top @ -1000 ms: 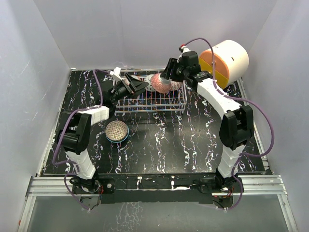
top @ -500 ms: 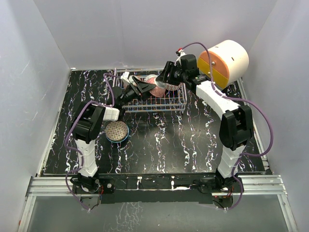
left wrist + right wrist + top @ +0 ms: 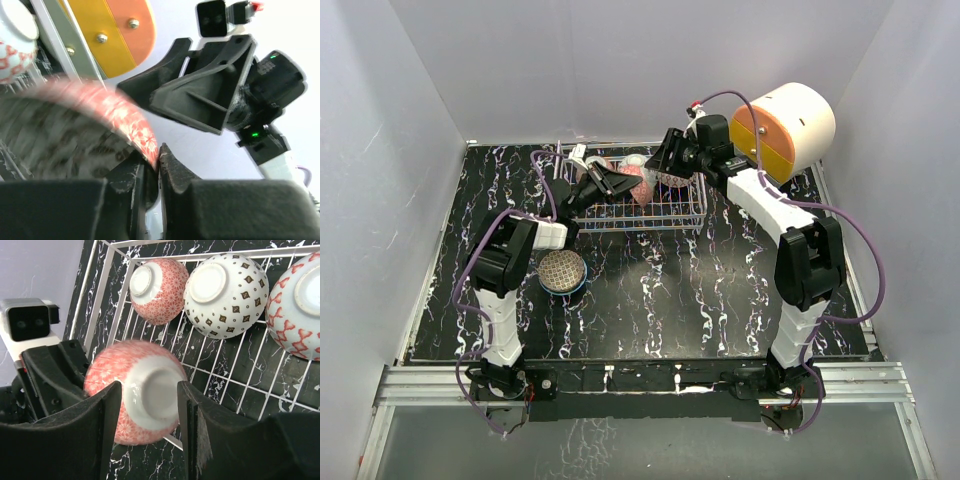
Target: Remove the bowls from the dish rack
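Next, my left gripper lets go of the pink floral bowl inside the patterned bowl with a blue rim [image 3: 561, 273] on the table. The pink floral bowl still hangs over the dish rack.
A pink floral bowl [image 3: 642, 186] hangs over the middle of the wire dish rack [image 3: 665, 216]. My right gripper [image 3: 150, 391] is open at the pale foot ring of this pink bowl [image 3: 107, 385], one finger on each side. My left gripper [image 3: 159, 151] comes from the left and is shut on the rim of the same bowl [image 3: 100, 112]. Three more bowls lie foot-up in the dish rack [image 3: 250, 390]: a pink one [image 3: 155, 287], a white one with brown diamonds [image 3: 227, 295] and a white one with red marks [image 3: 295, 310].
A stack of patterned bowls, the lowest [image 3: 563, 270] with a blue rim, stands on the black marbled table in front of the rack's left end. The white, orange and yellow cylindrical drawer unit [image 3: 785, 125] stands at the back right, close behind the right arm.
My left gripper reached right to the held pink bowl and went from open to shut on its rim. The right gripper lowered the bowl slightly, then opened and let go of it.
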Available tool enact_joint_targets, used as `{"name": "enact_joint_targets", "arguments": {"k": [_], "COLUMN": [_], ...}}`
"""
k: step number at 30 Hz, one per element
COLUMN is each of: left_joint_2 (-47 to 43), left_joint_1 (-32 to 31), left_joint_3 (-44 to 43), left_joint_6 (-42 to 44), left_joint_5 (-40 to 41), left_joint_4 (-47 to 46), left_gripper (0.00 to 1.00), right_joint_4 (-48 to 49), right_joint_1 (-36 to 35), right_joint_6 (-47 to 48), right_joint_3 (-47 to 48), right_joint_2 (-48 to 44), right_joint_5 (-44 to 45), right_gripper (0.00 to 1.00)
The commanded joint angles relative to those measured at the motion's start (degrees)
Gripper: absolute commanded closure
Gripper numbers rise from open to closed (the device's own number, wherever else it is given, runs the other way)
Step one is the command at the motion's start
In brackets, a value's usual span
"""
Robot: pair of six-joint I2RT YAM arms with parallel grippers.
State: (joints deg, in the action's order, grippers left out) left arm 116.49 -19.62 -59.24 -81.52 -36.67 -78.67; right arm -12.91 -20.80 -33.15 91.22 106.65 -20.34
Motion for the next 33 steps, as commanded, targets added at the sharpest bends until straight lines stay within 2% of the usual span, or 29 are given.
{"name": "enact_joint_targets", "arguments": {"k": [1,7,11,14,16,20,23,26,28,33], "left_joint_2": [-3.71,-4.40,-6.07,-9.07,-12.64,-21.29,-26.07,-29.51,-31.60,-37.09], "left_joint_1": [-0.12,-0.12,-0.05,-0.07,-0.08,-0.17,-0.36,-1.28,-2.45,-3.41], "left_joint_3": [-1.23,-1.68,-2.05,-3.39,-4.32,-6.75,-12.24,-18.95,-21.35,-20.98], "left_joint_6": [0.80,-0.58,0.97,5.07,11.13,28.52,43.88,54.85,59.65,63.38], "left_joint_5": [-0.05,-0.43,-1.90,-4.69,-6.12,-4.96,-1.85,2.97,5.76,6.91], "left_joint_4": [-6.15,-8.49,-5.80,1.00,9.95,32.96,54.95,76.36,87.44,106.92], "left_gripper": [0.99,1.00,1.00,1.00,1.00,1.00,1.00,1.00,1.00,1.00], "right_joint_4": [5.81,5.70,5.61,5.57,5.61,5.61,5.19,3.95,3.77,4.14], "right_joint_1": [0.23,0.27,1.11,1.99,2.68,3.88,4.49,4.88,4.95,5.01], "right_joint_6": [-0.17,0.16,0.03,0.09,0.23,0.78,1.79,2.82,3.23,2.99], "right_joint_3": [0.48,-0.45,-1.28,-2.89,-4.10,-7.73,-9.32,-9.48,-9.55,-9.57], "right_joint_2": [-2.36,-3.06,-4.42,-6.19,-8.81,-11.80,-12.87,-13.09,-13.22,-12.55], "right_joint_5": [-1.38,-1.13,-0.69,1.00,1.97,3.71,4.37,5.39,5.59,5.12], "right_gripper": [0.69,0.68,0.52,0.46,0.44,0.44,0.43,0.43,0.42,0.42]}}
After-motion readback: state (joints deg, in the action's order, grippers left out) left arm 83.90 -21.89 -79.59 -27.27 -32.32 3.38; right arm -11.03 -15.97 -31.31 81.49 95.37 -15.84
